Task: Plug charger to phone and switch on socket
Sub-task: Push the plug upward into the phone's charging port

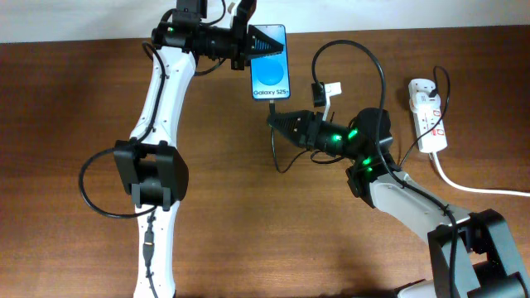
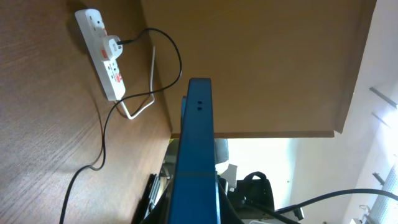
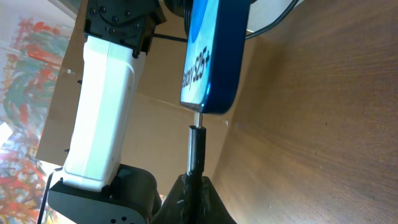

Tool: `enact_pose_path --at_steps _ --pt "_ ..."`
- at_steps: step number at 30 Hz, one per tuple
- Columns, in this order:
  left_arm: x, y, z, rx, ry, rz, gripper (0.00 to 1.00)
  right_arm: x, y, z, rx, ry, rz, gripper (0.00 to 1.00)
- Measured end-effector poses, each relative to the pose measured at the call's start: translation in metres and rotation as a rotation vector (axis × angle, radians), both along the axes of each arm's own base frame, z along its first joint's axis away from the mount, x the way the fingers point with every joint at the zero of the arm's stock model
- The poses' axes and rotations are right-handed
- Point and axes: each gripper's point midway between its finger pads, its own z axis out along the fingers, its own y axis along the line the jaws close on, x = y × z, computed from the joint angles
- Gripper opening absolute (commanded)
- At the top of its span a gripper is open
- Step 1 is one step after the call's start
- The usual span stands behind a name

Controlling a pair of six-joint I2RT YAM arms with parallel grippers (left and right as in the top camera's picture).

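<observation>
Next, the left gripper releases the phone on the bare table, well to the left of the right gripper. The phone is now held near the table's back edge.
My left gripper (image 1: 248,45) is shut on the phone (image 1: 271,63), holding it near the table's back edge, screen up with a blue oval and "Galaxy" text. The left wrist view shows its blue edge (image 2: 196,143) between the jaws (image 2: 194,208). My right gripper (image 1: 277,121) is shut on the black charger cable (image 1: 273,153) just below the phone. In the right wrist view the jaws (image 3: 196,190) hold the plug tip (image 3: 197,118), whose metal end touches the phone's bottom port (image 3: 208,62). The white socket (image 1: 427,113) lies at the right, the charger's white plug block (image 2: 112,46) in it.
The socket's thick white cord (image 1: 476,189) runs off to the right edge. A white camera mount sits on the right gripper, by the cable loop. The table's back edge lies just behind the phone. The left arm (image 1: 157,108) stretches down the left side.
</observation>
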Motion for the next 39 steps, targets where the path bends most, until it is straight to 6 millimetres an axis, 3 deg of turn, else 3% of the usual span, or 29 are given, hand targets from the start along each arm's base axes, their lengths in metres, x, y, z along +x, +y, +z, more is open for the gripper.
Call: enact_pose_path --at_steps 39 --pt "-0.006 -0.014 0.000 -0.002 -0.036 -0.028 0.00 -0.001 -0.005 -0.001 -0.002 0.005 0.015 0.04"
